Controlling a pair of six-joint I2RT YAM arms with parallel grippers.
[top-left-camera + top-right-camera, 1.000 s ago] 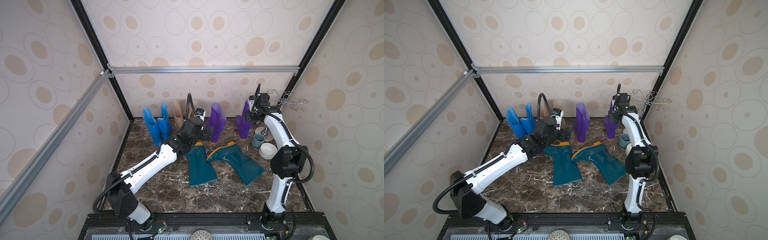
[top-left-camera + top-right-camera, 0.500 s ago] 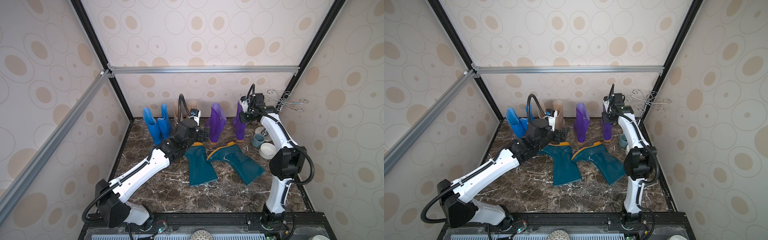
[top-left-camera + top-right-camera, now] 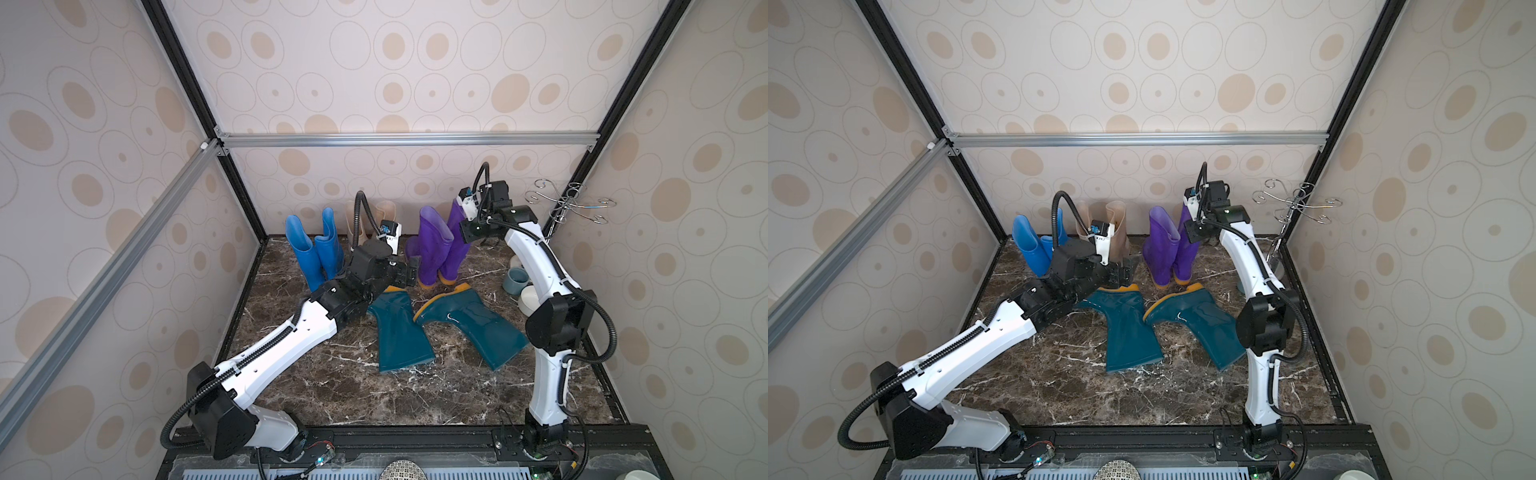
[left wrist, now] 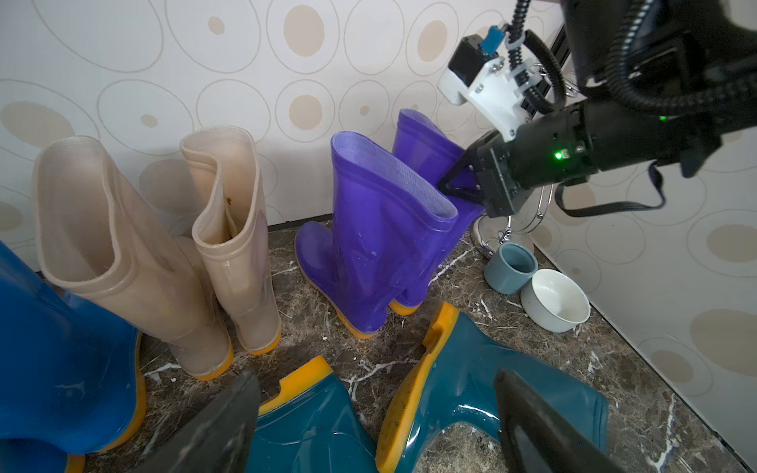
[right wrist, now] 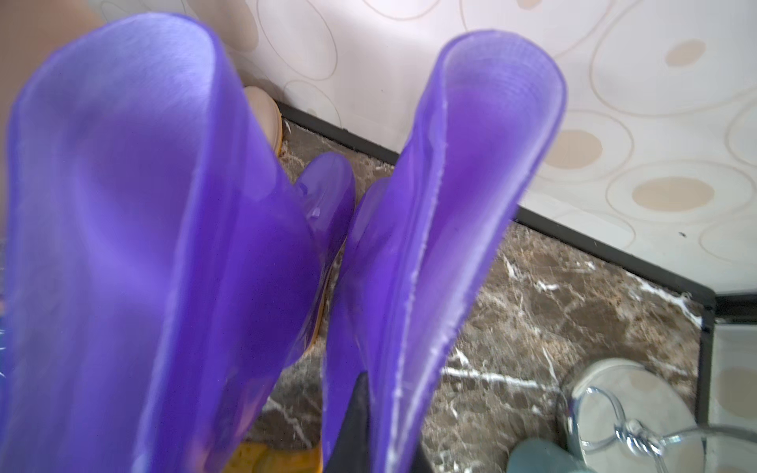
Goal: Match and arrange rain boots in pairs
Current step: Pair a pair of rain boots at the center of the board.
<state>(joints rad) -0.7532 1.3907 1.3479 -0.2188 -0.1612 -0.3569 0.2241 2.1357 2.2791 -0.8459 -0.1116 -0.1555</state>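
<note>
A gap parts purple and beige boots; I should release the outer boot with my right gripper, pinch both (image 3: 1179, 227) facing purple rims and shift both.
Two purple rain boots stand at the back. One (image 3: 432, 245) stands free. My right gripper (image 3: 467, 235) is shut on the shaft rim of the other purple boot (image 5: 450, 213), right beside it, with both dark fingers (image 5: 352, 426) outside the shaft, pinching it together. Two blue boots (image 3: 316, 253) stand at the back left. The beige pair (image 4: 164, 254) stands next to them. Two dark teal boots (image 3: 399, 332) (image 3: 469, 328) lie flat mid-table, soles facing each other. My left gripper (image 4: 377, 426) hangs open over their toes, holding nothing.
A grey-blue cup (image 3: 515, 280) and a white bowl (image 3: 530, 299) sit by the right wall, behind my right arm. A wire rack (image 3: 569, 203) stands in the back right corner. Patterned walls close in on three sides.
My right gripper has carried the purple boot leftward until it stands against the other purple boot. My left arm has drawn back a little, gripper still open.
</note>
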